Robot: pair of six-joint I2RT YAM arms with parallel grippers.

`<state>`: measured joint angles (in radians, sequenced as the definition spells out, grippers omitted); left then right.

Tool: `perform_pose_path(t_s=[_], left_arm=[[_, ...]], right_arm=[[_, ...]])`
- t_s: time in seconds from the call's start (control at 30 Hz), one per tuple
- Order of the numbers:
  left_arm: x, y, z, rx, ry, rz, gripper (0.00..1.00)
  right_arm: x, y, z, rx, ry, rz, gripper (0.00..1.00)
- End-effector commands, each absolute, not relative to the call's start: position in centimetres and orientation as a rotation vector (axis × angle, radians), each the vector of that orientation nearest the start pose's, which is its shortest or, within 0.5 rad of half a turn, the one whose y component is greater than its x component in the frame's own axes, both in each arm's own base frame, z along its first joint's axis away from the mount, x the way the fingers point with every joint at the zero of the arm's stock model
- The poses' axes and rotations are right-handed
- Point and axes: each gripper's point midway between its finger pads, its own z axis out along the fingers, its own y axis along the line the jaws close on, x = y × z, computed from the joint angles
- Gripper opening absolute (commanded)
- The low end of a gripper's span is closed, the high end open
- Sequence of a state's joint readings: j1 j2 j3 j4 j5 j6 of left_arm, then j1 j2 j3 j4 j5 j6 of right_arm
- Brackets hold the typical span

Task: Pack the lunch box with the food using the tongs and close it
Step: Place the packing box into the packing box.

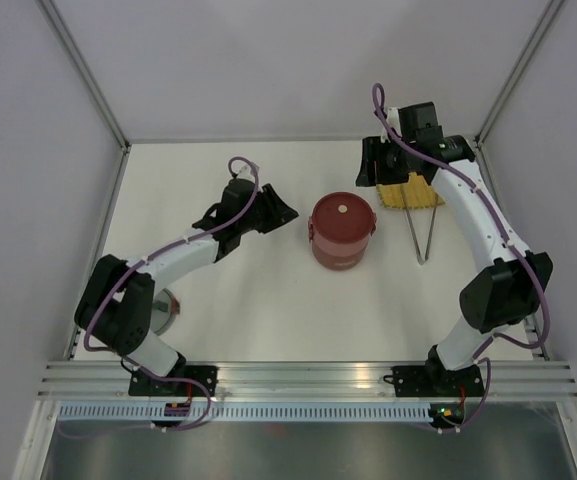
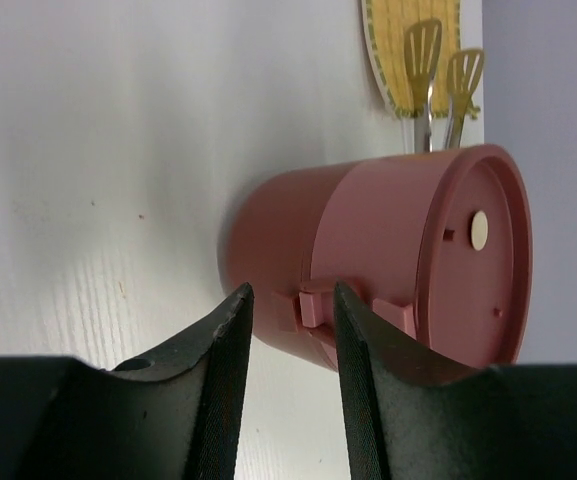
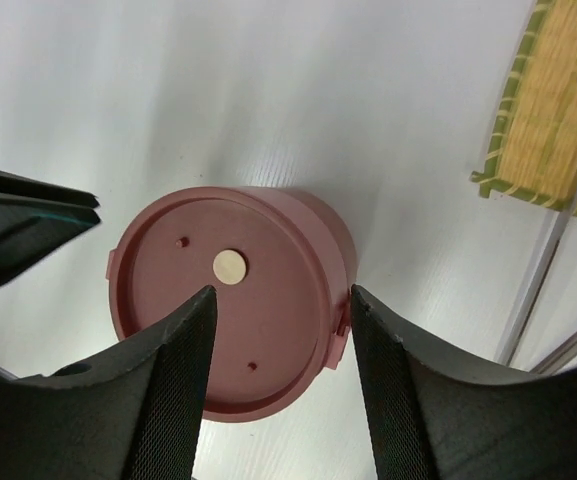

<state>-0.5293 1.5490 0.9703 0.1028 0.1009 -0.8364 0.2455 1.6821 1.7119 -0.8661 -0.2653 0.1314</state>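
Note:
My right gripper should pinch the lid's rim [image 3: 338,338] by its clasp, as the lunch box stands free, to steady it before my left gripper works the opposite clasp.
The lunch box [image 1: 343,231] stands mid-table as one dark-red stack, its flat lid with a pale knob on top. My left gripper [image 1: 275,213] sits just to its left, open and low, with the box's side clasp [image 2: 318,303] showing beyond the gap between its fingertips and nothing held. My right gripper [image 3: 280,300] hangs open above the lunch box [image 3: 226,313], touching nothing. The tongs [image 1: 424,235] lie on the table right of the box, their slotted tips [image 2: 436,55] resting on the yellow mat [image 1: 411,193]. No food is in view.
A round grey and shiny object [image 1: 166,308] lies half hidden behind the left arm's base. The enclosure's walls close in the back and both sides. An aluminium rail [image 1: 308,378] runs along the near edge.

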Motion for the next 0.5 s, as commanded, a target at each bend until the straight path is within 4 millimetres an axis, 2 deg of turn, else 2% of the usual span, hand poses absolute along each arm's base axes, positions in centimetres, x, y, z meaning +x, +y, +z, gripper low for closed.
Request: perform_pose_path(t_s=[0.0,0.07,0.13,0.17,0.27,0.33,0.4,0.43,0.47], left_arm=[[37.0,-29.8,17.9,-0.122,2.120,-1.057,0.44],[37.0,-29.6,18.0,-0.111,2.125,-1.043,0.44],[36.7,-29.9,17.1,-0.081,2.165,-1.043,0.44],[36.8,-30.2,17.1,-0.073,2.186,-1.050,0.44],[36.8,-31.1,16.7,-0.051,2.211,-1.096,0.42],[36.9,-31.2,16.9,-0.052,2.205,-1.093,0.42],[37.2,-31.1,16.8,-0.039,2.210,-1.069,0.42],[37.4,-31.2,17.1,-0.033,2.217,-1.062,0.42],[37.5,-31.3,16.6,-0.031,2.237,-1.053,0.42]], right_arm=[[39.1,15.5,25.4,-0.273,2.417,0.446,0.62],[38.9,15.8,25.4,-0.295,2.424,0.412,0.62],[38.5,16.9,24.7,-0.340,2.442,0.384,0.62],[37.9,17.7,24.2,-0.377,2.458,0.371,0.62],[37.3,18.0,22.6,-0.391,2.498,0.290,0.61],[36.9,17.3,22.1,-0.374,2.510,0.247,0.61],[36.7,16.9,22.5,-0.353,2.496,0.234,0.62],[36.7,16.1,22.4,-0.323,2.500,0.178,0.63],[36.7,15.5,22.7,-0.275,2.494,0.149,0.63]])
